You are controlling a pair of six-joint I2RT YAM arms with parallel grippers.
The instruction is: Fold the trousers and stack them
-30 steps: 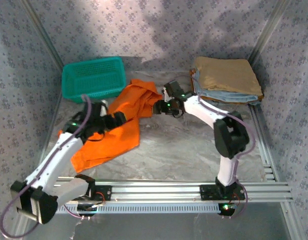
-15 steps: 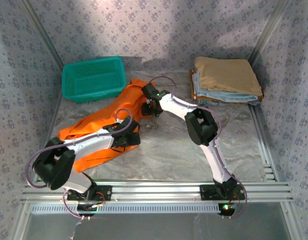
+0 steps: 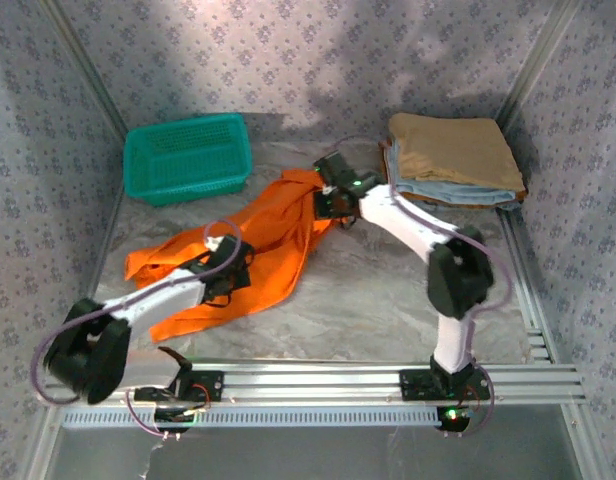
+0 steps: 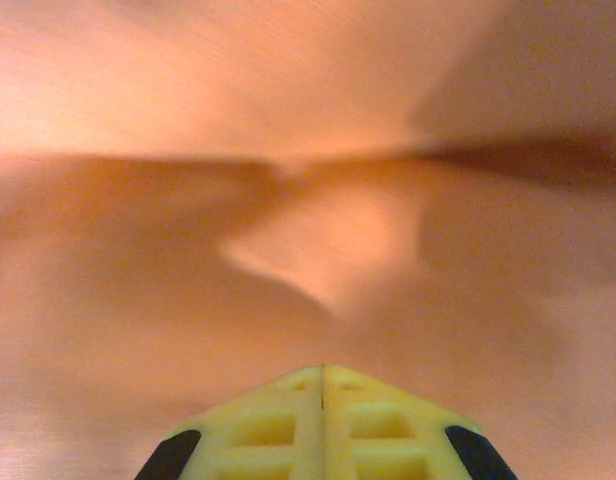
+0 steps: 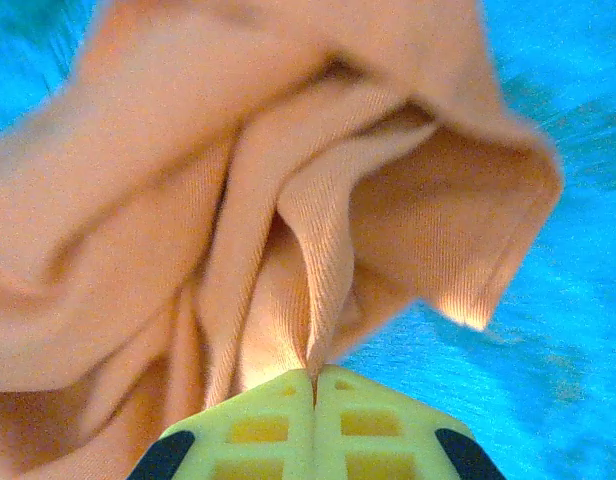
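The trousers lie bunched in a slanting heap under the robot's left gripper, so it should take their back edge (image 3: 182, 243) near the basket and spread it before folding.
The bright orange cloth (image 3: 278, 235) lies stretched in a crumpled band across the table, from the front left up toward the back middle. My left gripper (image 3: 231, 272) is down on its lower middle part. In the left wrist view its yellow fingers (image 4: 278, 430) are pressed together at the tip (image 4: 322, 368) against orange cloth (image 4: 318, 240) that surrounds them. My right gripper (image 3: 326, 203) is at the cloth's far end. In the right wrist view its jaws are shut (image 5: 314, 375) with a ribbed fold of the cloth (image 5: 318, 260) pinched between them.
A teal basket (image 3: 188, 155) stands at the back left. A tan folded garment (image 3: 453, 145) tops light blue folded ones (image 3: 458, 192) at the back right. Bare table (image 3: 388, 290) lies between the arms, and a metal rail (image 3: 318, 380) runs along the near edge.
Both grippers have shut. The right gripper moved left, then back right with the cloth's far end, and is now a little higher; the left arm swung lower.
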